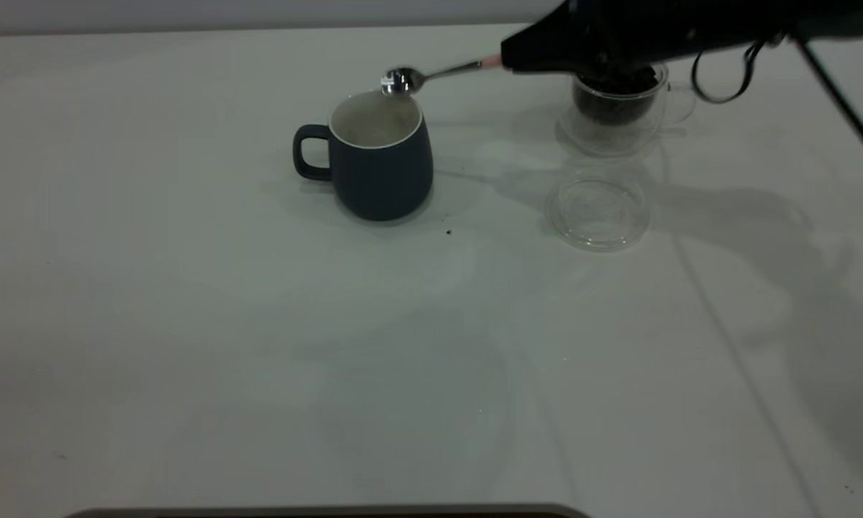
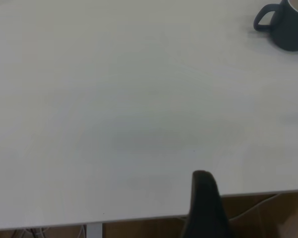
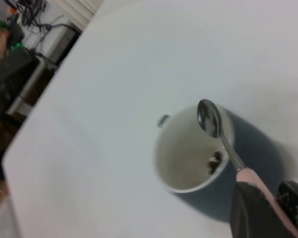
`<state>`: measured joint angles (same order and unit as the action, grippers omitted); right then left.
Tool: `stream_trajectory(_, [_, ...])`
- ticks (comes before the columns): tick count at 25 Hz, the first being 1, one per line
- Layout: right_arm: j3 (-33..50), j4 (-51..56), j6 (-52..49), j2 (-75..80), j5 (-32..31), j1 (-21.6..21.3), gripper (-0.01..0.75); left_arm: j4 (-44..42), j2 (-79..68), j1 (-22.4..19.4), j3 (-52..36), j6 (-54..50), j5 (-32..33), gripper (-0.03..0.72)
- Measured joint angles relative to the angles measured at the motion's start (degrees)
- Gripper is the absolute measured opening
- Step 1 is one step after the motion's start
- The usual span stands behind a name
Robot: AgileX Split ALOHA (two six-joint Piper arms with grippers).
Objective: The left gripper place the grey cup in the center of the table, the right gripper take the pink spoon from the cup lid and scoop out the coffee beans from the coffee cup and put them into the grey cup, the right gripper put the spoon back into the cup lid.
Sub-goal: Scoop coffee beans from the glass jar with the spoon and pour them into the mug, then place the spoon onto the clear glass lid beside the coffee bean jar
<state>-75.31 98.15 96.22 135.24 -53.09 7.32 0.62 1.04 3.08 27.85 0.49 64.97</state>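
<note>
My right gripper will release the pink spoon across the rim of the cup lid point(image 1: 635, 208), in front of the coffee cup.
The grey cup point(image 1: 382, 160) stands upright mid-table, handle to the left; it also shows in the left wrist view point(image 2: 288, 27) and the right wrist view point(image 3: 188, 158), with a few coffee beans point(image 3: 214, 162) inside. My right gripper point(image 1: 510, 61) is shut on the pink spoon point(image 1: 431, 74) by its pink handle point(image 3: 256, 186); the empty spoon bowl point(image 3: 209, 118) hangs over the cup's far rim. The coffee cup point(image 1: 618, 108) with beans stands at the right, partly behind the arm. The cup lid point(image 1: 598, 212) lies empty in front of it. One left finger point(image 2: 204, 203) shows at the table edge.
The white table point(image 1: 258, 345) spreads wide to the left and front. A dark speck point(image 1: 448, 232) lies near the grey cup's base. A cable loop point(image 1: 723, 75) hangs from the right arm by the coffee cup.
</note>
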Motion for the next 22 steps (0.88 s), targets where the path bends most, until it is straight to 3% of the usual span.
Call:
stream_trajectory(5, [13.21,2.20,-9.52,-11.15,2.46,-4.17,0.098,0.00,0.00,0.00,0.00,0.00,0.00,0.567])
stream_trajectory(13, [30.88,4.07,-17.31,-14.90,5.38,-17.81,0.098,0.00,0.00,0.00,0.00,0.00,0.00,0.567])
stream_trajectory(17, [34.34,4.02,-17.49,-14.90,7.80,-20.96,0.098,0.00,0.00,0.00,0.00,0.00,0.00,0.567])
stream_trajectory(22, [32.47,3.85,-17.49,-10.94,7.94,-21.28,0.098,0.00,0.00,0.00,0.00,0.00,0.00,0.567])
